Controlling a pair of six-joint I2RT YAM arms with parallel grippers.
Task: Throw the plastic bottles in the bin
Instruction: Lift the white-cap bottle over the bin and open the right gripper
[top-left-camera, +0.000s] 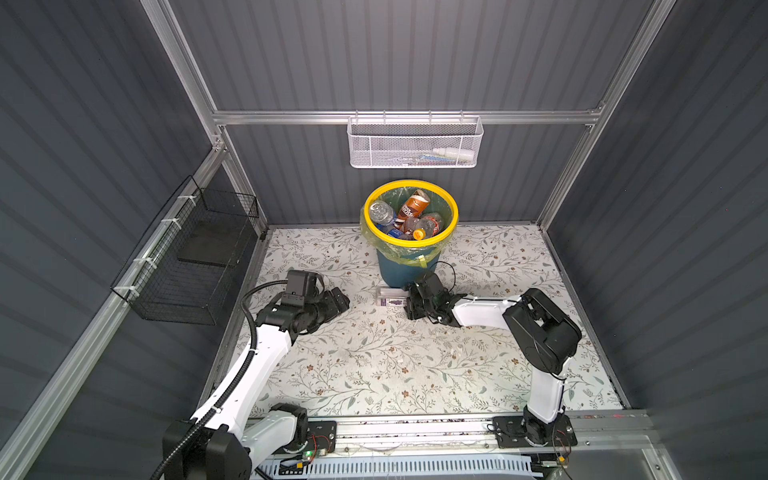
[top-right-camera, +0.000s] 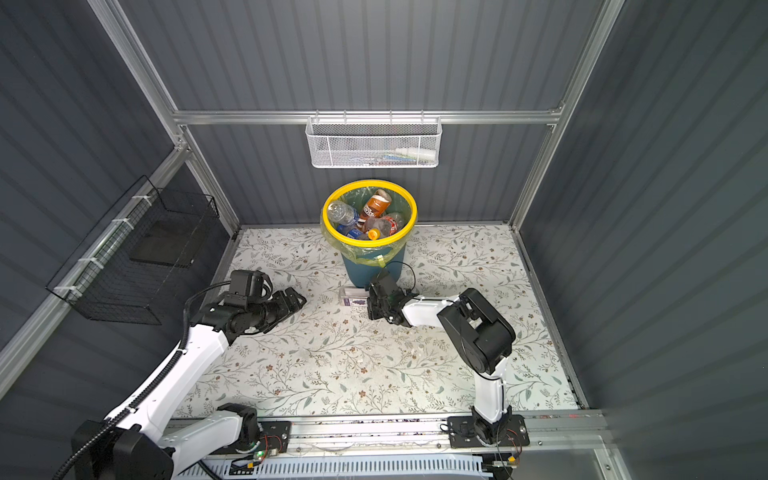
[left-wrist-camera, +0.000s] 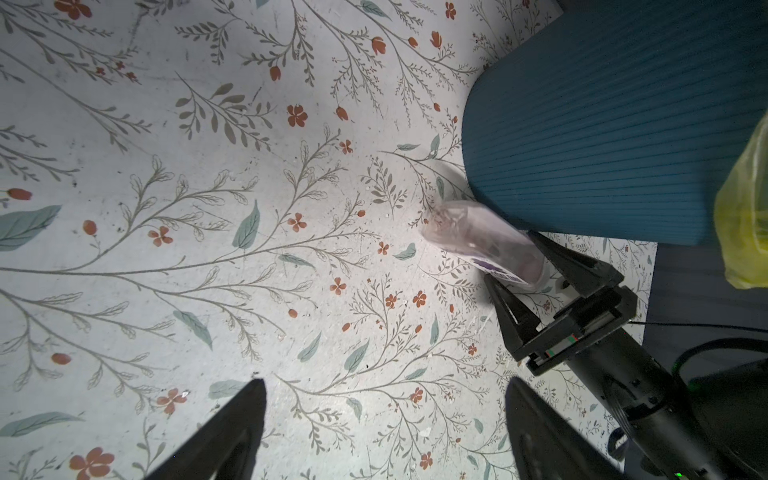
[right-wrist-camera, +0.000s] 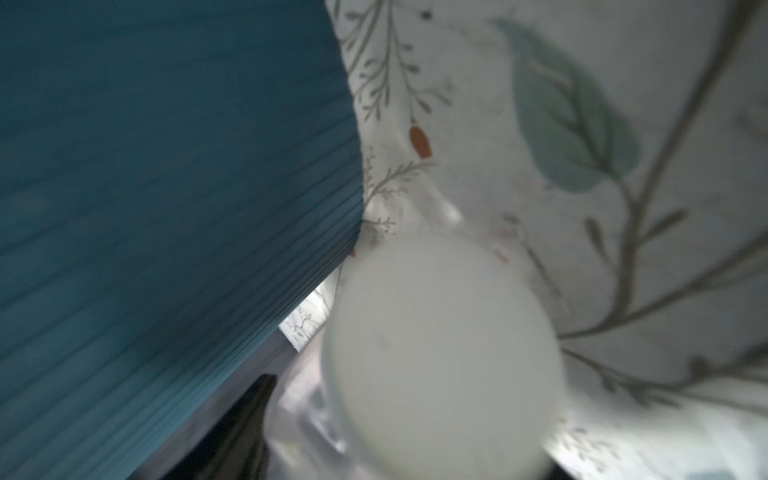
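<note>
The bottle (top-left-camera: 391, 299) lies against the bottom of the bin with its cap end in my right gripper, so next I pull it clear, and then it needs to go into the bin through the top.
The bin (top-left-camera: 392, 272) (top-right-camera: 359, 272), teal with a yellow rim and liner bag, stands at the back of the floral floor with several plastic bottles (top-left-camera: 411, 216) (top-right-camera: 374, 216) inside. One clear bottle (top-left-camera: 388, 298) (top-right-camera: 351, 297) (left-wrist-camera: 478, 237) with a purple label lies on its side against the bin's base. My right gripper (top-left-camera: 408, 300) (top-right-camera: 369, 301) (left-wrist-camera: 511, 259) is shut on its cap end. In the right wrist view the white cap (right-wrist-camera: 440, 353) fills the space beside one black finger (right-wrist-camera: 245, 419). My left gripper (top-left-camera: 343, 301) (top-right-camera: 301, 299) (left-wrist-camera: 385, 380) hangs open and empty left of the bottle.
A white mesh basket (top-left-camera: 415, 143) hangs on the back wall above the bin. A black wire basket (top-left-camera: 187, 266) is fixed to the left wall. Grey panel walls close in the floor on three sides. The bin's wall (right-wrist-camera: 166, 187) is right beside the right gripper.
</note>
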